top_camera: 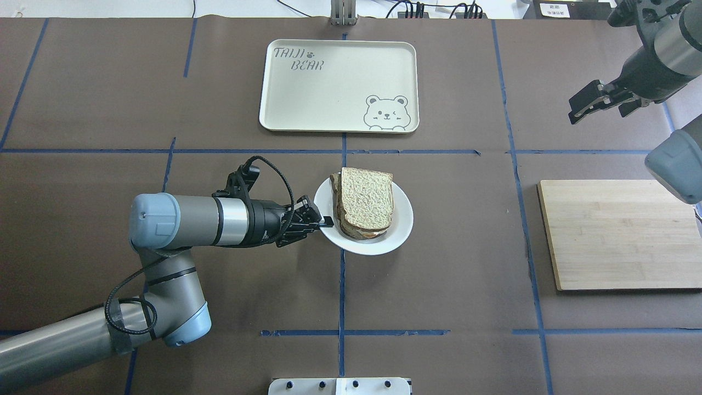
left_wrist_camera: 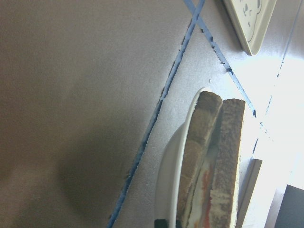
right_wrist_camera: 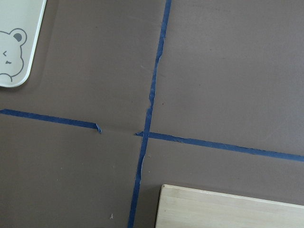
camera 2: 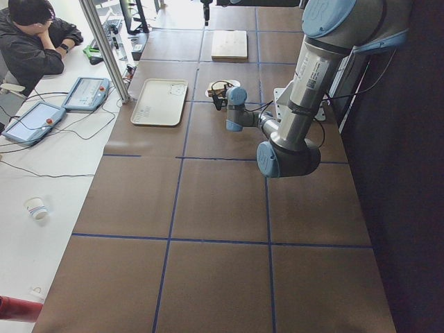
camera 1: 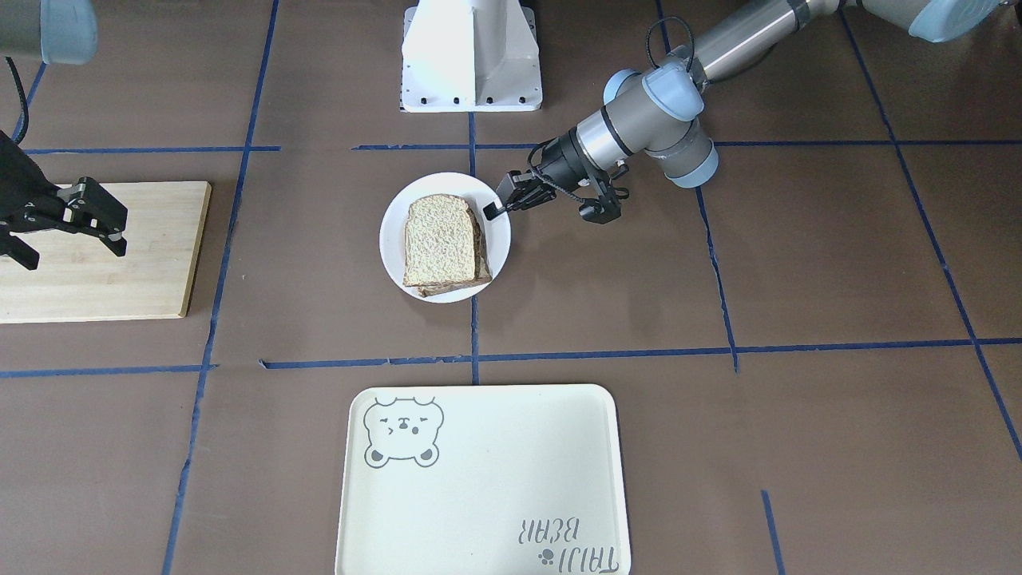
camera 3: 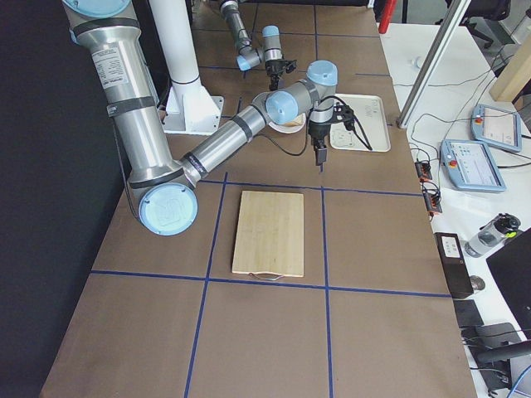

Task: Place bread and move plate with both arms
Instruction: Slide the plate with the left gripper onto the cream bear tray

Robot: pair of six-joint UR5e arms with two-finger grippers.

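Note:
Next, I let go of the small white plate with my left gripper between the bear face and the lettering (camera 1: 490,495) on the cream tray.
The plain bread (camera 1: 439,239) lies as the top slice of a stack on the small white plate (camera 1: 393,231), at the table's middle. In the overhead view the bread (top_camera: 366,200) covers most of the plate (top_camera: 403,219). My left gripper (camera 1: 495,210) holds the plate up off the table and is shut on its rim on the robot's left side; it also shows in the overhead view (top_camera: 324,221). The left wrist view shows the plate's rim (left_wrist_camera: 171,166) and the stacked slices (left_wrist_camera: 228,156) edge-on, with red and white filling between them. My right gripper (camera 1: 76,255) is open and empty, raised above the wooden board.
A wooden board (top_camera: 620,236) lies on the robot's right. The cream bear tray (top_camera: 340,88) lies past the plate, on the far side from the robot. The white robot base (camera 1: 471,56) stands at the table's near edge. Blue tape lines cross the brown table.

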